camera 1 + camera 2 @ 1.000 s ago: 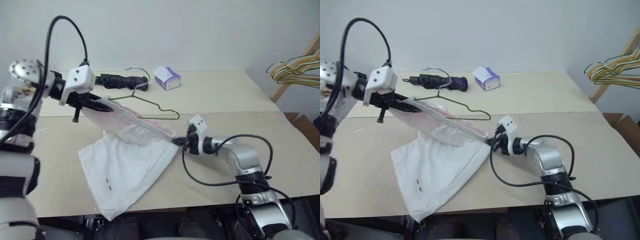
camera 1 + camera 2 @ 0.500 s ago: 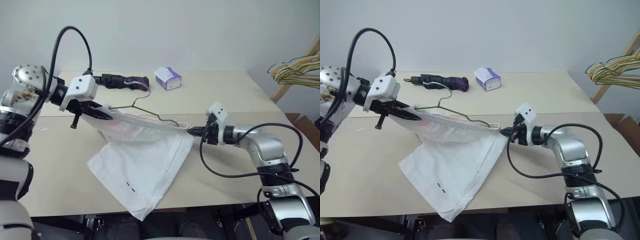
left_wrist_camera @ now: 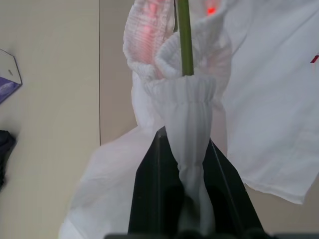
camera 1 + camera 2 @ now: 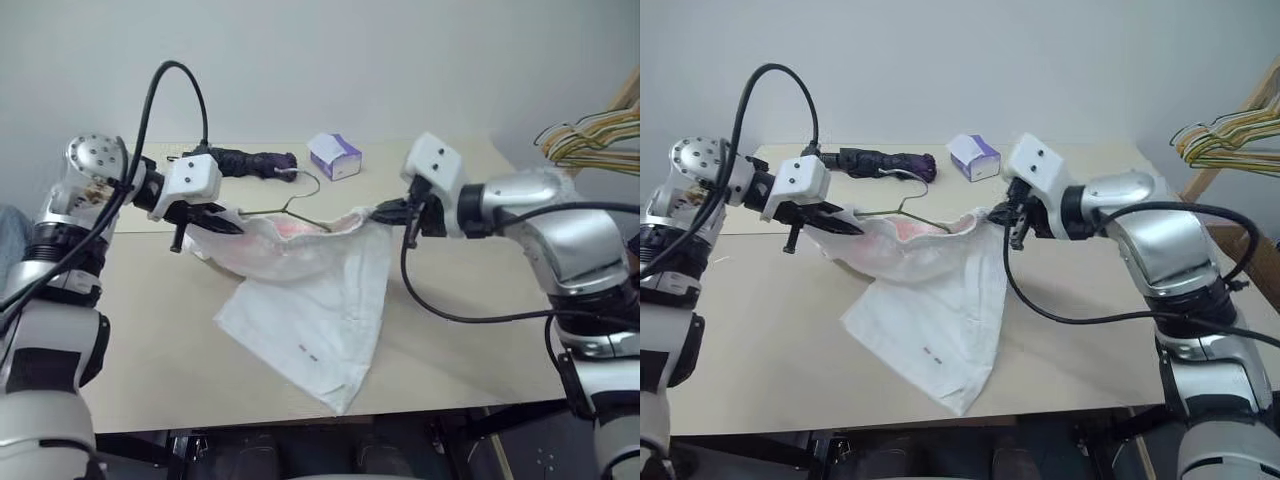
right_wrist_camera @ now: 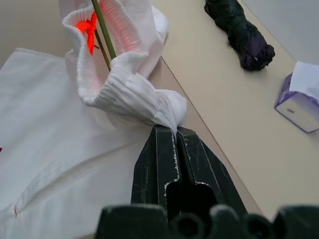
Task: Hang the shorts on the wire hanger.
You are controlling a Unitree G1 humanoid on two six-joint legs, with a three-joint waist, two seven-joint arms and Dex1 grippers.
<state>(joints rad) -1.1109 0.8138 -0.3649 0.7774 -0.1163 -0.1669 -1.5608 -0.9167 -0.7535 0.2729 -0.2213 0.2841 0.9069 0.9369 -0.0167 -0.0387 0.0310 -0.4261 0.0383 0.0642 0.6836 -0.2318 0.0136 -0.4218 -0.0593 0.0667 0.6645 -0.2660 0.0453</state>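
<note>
My right gripper has just a corner of the waistband, crooked to the hanger's wire, so it should open and take the waistband (image 5: 127,82) around the end of the wire.
The white shorts (image 4: 320,300) hang by their gathered waistband between my two grippers, above the table; their legs trail down onto the tabletop. My left gripper (image 4: 222,222) is shut on the waistband's left end (image 3: 187,144). My right gripper (image 4: 385,212) is shut on the waistband's right end (image 5: 164,112). The olive-green wire hanger (image 4: 290,207) sits inside the open waistband, its hook (image 4: 305,180) rising behind the cloth. Its wire (image 3: 185,35) runs into the gathered elastic in the left wrist view, and the wire (image 5: 103,30) also crosses the waist opening in the right wrist view.
A folded dark umbrella (image 4: 245,160) and a purple tissue box (image 4: 335,156) lie at the back of the beige table (image 4: 150,330). A bunch of yellow, green and white hangers (image 4: 590,140) hangs on a wooden rack at the far right.
My right gripper has risen well off the table with its end of the waistband, and rolled. The shorts now hang stretched between both grippers, lifted with the hanger. The left gripper sank slightly.
</note>
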